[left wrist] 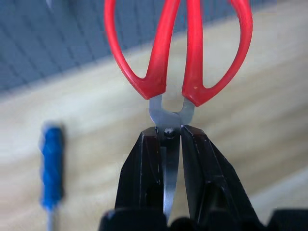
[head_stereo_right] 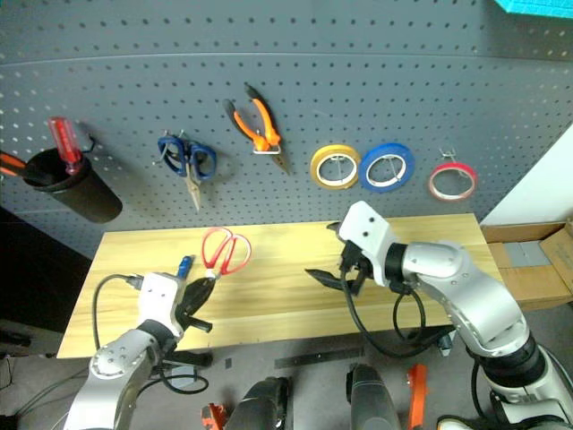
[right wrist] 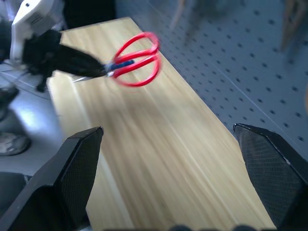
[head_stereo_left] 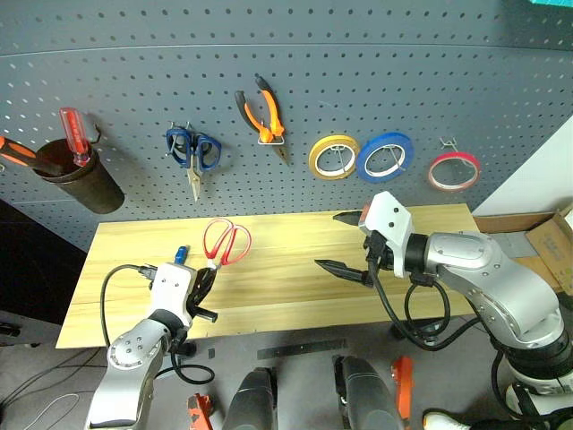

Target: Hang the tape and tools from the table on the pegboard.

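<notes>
Next, I let go of the red-handled scissors with my left gripper on the pegboard, so they hang in front of the blue-handled scissors [head_stereo_left: 192, 158].
My left gripper [left wrist: 168, 131] is shut on the steel blades of the red-handled scissors [head_stereo_left: 226, 242], just below the pivot. It holds them up over the left part of the table [head_stereo_left: 295, 296], with the red loops [left wrist: 159, 72] pointing toward the pegboard [head_stereo_left: 358, 72]. The slim blue-handled screwdriver [head_stereo_left: 181, 254] lies on the table beside that gripper. On the pegboard, the orange-and-black pliers [head_stereo_left: 262, 115] hang at the centre and the thin red tape ring [head_stereo_left: 453, 171] at the right. My right gripper [head_stereo_left: 328, 240] stands wide open above the middle of the table, holding nothing.
Blue-handled scissors [head_stereo_left: 192, 152], a yellow roll [head_stereo_left: 334, 157] and a blue roll [head_stereo_left: 385, 155] also hang on the board. A dark cup [head_stereo_left: 85, 184] at the far left holds a red-handled screwdriver [head_stereo_left: 73, 134]. Cardboard boxes [head_stereo_left: 537, 237] sit beyond the table's right end.
</notes>
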Robot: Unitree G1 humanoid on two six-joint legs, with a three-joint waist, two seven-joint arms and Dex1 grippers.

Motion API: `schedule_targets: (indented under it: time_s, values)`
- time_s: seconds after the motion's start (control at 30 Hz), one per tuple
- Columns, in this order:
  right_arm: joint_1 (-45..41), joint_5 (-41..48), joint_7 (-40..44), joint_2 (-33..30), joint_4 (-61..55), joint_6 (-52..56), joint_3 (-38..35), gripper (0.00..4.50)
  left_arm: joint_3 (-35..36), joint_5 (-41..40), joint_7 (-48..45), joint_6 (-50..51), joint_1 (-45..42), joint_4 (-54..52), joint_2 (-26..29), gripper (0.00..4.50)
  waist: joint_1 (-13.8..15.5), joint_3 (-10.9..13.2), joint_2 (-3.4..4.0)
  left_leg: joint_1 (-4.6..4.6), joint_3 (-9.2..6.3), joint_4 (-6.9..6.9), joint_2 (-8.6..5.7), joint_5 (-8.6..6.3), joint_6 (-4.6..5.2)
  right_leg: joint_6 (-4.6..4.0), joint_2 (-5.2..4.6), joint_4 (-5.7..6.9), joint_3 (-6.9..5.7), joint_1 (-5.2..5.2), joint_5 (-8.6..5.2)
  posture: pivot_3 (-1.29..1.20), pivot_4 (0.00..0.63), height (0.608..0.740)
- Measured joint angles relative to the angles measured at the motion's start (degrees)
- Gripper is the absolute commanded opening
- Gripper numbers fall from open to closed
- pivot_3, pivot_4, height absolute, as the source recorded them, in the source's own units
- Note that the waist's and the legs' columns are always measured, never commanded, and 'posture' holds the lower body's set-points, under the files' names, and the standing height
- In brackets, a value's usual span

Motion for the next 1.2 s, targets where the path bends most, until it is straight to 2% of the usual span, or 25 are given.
schedule_targets:
  time_s: [0.3,0.5,0.67,0.93,1.07,1.2]
  values:
    - [-0.4,0.9,3.4,1.4,0.4,-9.1,-1.9,4.5,5.5,2.7,2.9,-9.3,1.4,-5.1,0.9,0.26,0.6,0.0,-0.01,0.0,-0.02,0.03,-0.01,0.0,0.0,0.02,0.03,-0.02,-0.03,0.05,0.01,-0.06,0.209,0.74]
    - [-3.2,2.0,4.5,1.4,3.1,-10.1,-3.2,4.5,7.3,2.6,3.2,-9.8,-3.8,-10.5,2.8,0.26,1.1,0.0,-0.01,0.01,-0.03,0.04,-0.02,0.0,0.0,0.04,0.04,-0.02,-0.04,0.08,0.03,-0.04,0.196,0.74]
    - [-4.3,2.0,4.4,2.0,5.0,-10.4,-3.7,4.5,8.0,1.7,3.8,-7.8,-7.0,-10.9,2.8,0.26,1.2,0.0,-0.02,0.0,-0.04,0.03,-0.01,0.01,-0.01,0.04,0.06,0.01,-0.06,0.06,0.03,-0.03,0.193,0.74]
    - [-4.8,1.4,4.3,2.4,6.6,-10.7,-3.5,4.5,7.8,0.7,2.7,-4.5,-11.8,-4.5,4.8,0.26,1.4,-0.1,-0.02,0.01,-0.03,0.05,-0.02,0.01,-0.01,0.05,0.07,0.04,-0.05,0.05,0.04,-0.04,0.198,0.74]
    - [-5.3,1.3,4.2,2.6,6.6,-10.7,-3.2,4.5,5.6,1.5,0.8,-4.5,-14.3,-0.4,7.2,0.26,1.5,-0.1,-0.02,0.01,-0.03,0.06,-0.03,0.01,-0.01,0.05,0.07,0.03,-0.04,0.06,0.04,-0.05,0.203,0.74]
    - [-5.3,1.3,4.0,2.7,6.6,-10.5,-3.0,4.5,4.5,2.2,0.3,-4.6,-16.8,3.2,7.3,0.26,1.4,-0.1,-0.02,0.0,-0.04,0.06,-0.02,0.01,-0.01,0.05,0.07,0.04,-0.04,0.04,0.04,-0.06,0.21,0.74]
